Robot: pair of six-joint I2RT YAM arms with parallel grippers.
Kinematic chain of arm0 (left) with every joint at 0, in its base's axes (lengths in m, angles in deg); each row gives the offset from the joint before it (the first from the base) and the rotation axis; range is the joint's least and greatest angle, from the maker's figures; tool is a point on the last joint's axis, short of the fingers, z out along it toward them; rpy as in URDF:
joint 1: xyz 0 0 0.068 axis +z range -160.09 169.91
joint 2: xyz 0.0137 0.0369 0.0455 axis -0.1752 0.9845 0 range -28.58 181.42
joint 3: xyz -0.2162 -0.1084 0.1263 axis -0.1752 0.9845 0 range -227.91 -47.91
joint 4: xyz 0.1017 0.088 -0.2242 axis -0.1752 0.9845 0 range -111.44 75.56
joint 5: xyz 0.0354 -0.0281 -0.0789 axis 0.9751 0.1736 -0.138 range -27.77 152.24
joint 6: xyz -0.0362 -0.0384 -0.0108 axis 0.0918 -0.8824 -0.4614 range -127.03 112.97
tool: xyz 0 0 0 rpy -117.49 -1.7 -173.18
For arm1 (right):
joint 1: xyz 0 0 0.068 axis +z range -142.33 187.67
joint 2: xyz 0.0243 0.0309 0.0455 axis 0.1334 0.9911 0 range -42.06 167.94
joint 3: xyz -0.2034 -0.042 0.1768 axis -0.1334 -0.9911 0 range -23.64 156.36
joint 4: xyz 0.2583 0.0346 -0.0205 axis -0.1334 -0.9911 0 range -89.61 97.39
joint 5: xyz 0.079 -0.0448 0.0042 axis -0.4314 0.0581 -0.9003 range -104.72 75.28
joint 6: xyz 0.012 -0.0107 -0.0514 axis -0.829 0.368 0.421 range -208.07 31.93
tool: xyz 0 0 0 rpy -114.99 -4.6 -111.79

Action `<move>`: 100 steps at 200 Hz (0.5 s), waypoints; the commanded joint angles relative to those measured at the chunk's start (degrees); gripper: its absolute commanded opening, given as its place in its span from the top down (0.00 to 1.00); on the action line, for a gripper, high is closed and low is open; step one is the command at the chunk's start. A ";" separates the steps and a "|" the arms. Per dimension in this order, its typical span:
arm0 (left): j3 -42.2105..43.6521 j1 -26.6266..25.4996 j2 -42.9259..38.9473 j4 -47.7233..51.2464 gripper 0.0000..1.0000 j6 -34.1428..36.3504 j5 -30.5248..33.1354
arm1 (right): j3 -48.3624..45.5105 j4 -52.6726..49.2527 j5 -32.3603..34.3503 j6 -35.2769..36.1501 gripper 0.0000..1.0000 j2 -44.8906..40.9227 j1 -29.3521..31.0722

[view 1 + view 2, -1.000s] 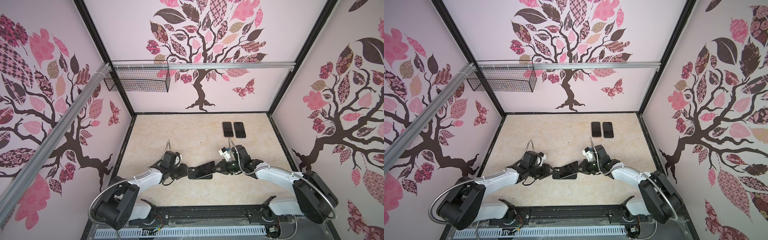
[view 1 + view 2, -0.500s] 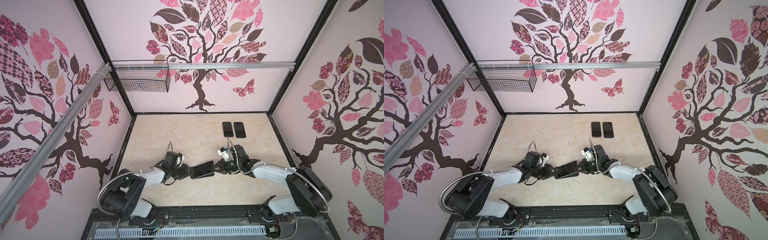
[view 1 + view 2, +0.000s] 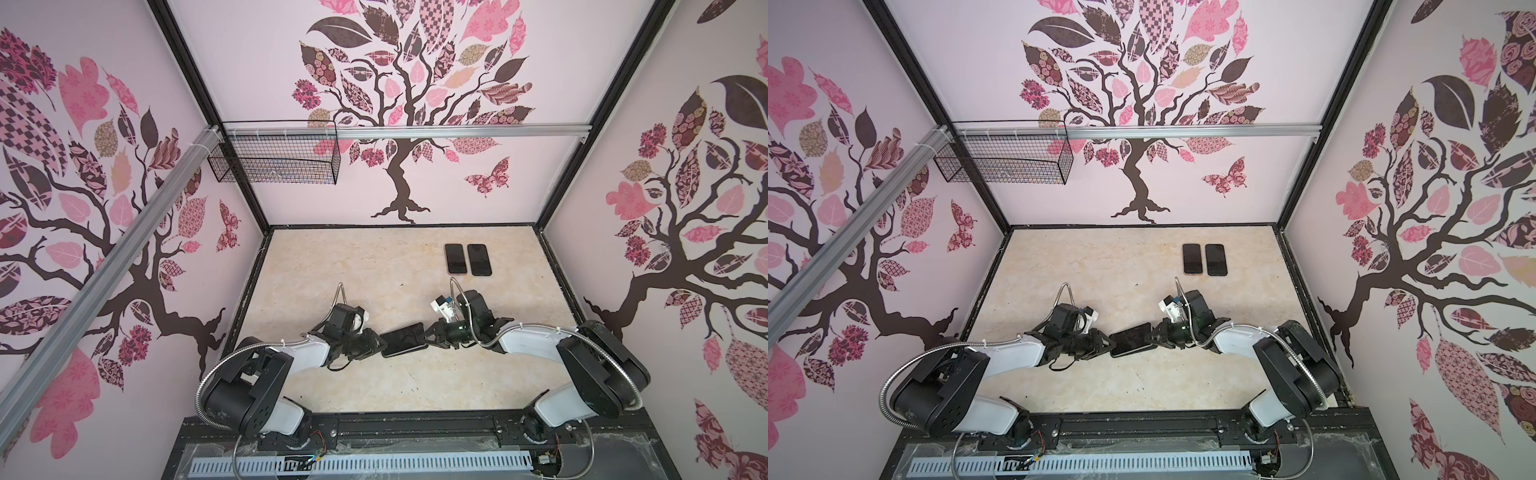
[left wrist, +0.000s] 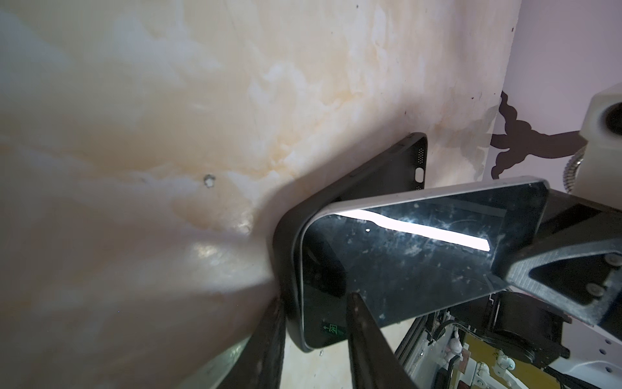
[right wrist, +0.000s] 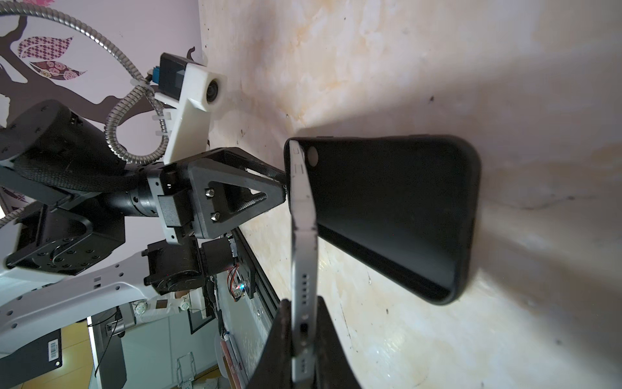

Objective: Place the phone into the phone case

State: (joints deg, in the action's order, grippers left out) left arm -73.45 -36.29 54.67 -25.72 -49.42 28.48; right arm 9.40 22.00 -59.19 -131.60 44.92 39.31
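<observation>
I should let go of the phone's loose end with my right gripper, and then the phone will rest in the black phone case (image 3: 404,341) (image 5: 386,211) between the two arms.
A dark phone (image 4: 404,256) with a silver rim stands tilted, one end seated in the black phone case (image 5: 387,208) and the other end lifted clear of it. In both top views the pair sits low at mid-table between the arms (image 3: 405,338) (image 3: 1130,340). My right gripper (image 5: 303,323) is shut on the phone's free end, by its port. My left gripper (image 4: 316,303) is shut on the phone case at the seated end, one finger behind the case and one on the screen. The far half of the case gapes open.
Two more dark phones (image 3: 454,258) (image 3: 479,259) lie side by side at the back right of the marbled table (image 3: 332,266). A wire basket (image 3: 274,158) hangs on the back wall. A black rail (image 3: 374,428) runs along the front edge.
The left jaws have narrowed onto the case end. The case has swung from level to slanted, its right end now farther back. Both arms have shifted slightly.
</observation>
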 commanded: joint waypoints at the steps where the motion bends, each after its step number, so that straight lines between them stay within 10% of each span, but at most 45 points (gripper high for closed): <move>1: -0.28 -0.30 1.38 -0.61 0.66 2.14 0.89 | -0.39 -0.66 -0.40 0.94 1.00 1.78 0.04; 100: -3.41 -0.25 2.87 0.78 0.58 5.00 1.67 | 0.35 -0.64 -1.57 2.38 1.00 5.63 0.07</move>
State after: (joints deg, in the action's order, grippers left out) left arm -75.29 -36.22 55.63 -23.99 -46.80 28.30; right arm 9.42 23.99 -61.44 -130.26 47.77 38.50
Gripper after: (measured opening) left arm 0.400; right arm 0.122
